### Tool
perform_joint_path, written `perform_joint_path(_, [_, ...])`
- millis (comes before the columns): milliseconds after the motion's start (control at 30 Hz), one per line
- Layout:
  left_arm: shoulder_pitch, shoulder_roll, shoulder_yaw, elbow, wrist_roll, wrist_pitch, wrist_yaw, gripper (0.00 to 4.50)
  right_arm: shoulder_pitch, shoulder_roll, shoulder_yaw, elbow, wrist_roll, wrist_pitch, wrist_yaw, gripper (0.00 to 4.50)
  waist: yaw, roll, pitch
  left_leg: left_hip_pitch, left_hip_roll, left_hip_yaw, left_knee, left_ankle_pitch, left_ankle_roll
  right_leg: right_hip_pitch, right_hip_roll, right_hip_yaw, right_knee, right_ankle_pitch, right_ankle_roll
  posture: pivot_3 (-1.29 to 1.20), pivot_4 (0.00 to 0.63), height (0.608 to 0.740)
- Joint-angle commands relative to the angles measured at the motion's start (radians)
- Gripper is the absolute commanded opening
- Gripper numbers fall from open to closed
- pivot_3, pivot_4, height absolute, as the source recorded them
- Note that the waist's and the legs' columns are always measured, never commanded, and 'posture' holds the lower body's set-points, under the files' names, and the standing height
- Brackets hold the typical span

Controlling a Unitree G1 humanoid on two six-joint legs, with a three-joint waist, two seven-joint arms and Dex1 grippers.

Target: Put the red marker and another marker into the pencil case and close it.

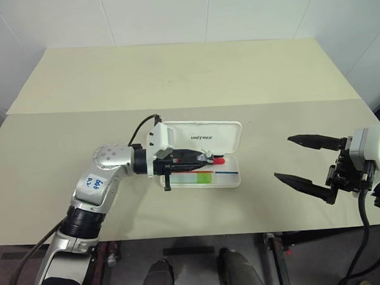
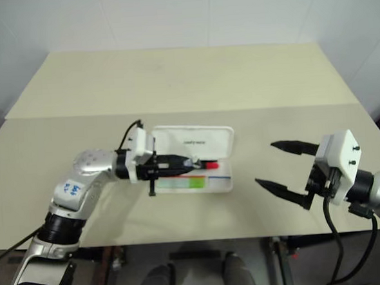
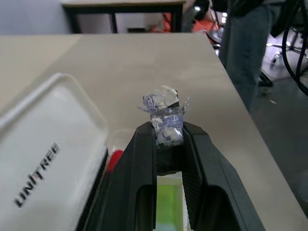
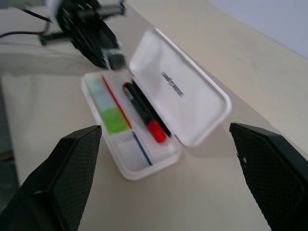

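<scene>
I need to use my left gripper to set the small wrapped eraser free in the pencil case's front compartment (image 1: 229, 177), just past the end of the green highlighter.
The white pencil case (image 1: 205, 134) lies open at the table's middle, its lid tilted back with the UNITREE lettering showing. Inside lie the red marker (image 4: 144, 115), its black barrel along the hinge side and its red cap (image 1: 219, 160) toward the right, and a flat green block along the front side. My left gripper (image 1: 210, 158) hovers over the case pointing right, shut on a small wrapped eraser, its fingertips (image 3: 166, 127) just above the red marker. Well to the right of the case, my right gripper (image 1: 282, 157) stands wide open, holding nothing and facing the case.
The case sits on a beige table (image 1: 173, 79) with a seam across its middle and its front edge close below the case. Bare tabletop lies between the case and my right gripper. A person's legs (image 3: 245, 48) stand at the table's front edge.
</scene>
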Motion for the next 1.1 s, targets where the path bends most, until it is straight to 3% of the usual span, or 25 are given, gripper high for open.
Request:
perform_joint_path(33, [-0.039, -0.026, -0.035, 0.027, 0.040, -0.024, -0.022, 0.30, 0.014, -0.021, -0.040, -0.061, 0.051, 0.020, -0.007, 4.50, 0.000, 0.000, 0.000, 0.000, 0.000, 0.000, 0.000, 0.000, 0.000, 0.000, 0.000, 0.000, 0.000, 0.000, 0.000, 0.00, 0.150, 0.740])
perform_joint_path(667, [-0.081, -0.199, -0.161, 0.184, 0.216, -0.071, 0.008, 0.30, 0.014, -0.005, -0.006, -0.140, 0.090, 0.049, -0.117, 4.50, 0.001, 0.000, 0.000, 0.000, 0.000, 0.000, 0.000, 0.000, 0.000, 0.000, 0.000, 0.000, 0.000, 0.000, 0.000, 0.00, 0.150, 0.740])
perform_joint_path(1100, [-0.115, -0.263, -0.167, 0.294, 0.271, -0.133, 0.009, 0.30, 0.003, -0.001, 0.008, -0.169, 0.100, 0.049, -0.169, 4.50, 0.002, 0.000, 0.000, 0.000, 0.000, 0.000, 0.000, 0.000, 0.000, 0.000, 0.000, 0.000, 0.000, 0.000, 0.000, 0.00, 0.150, 0.740])
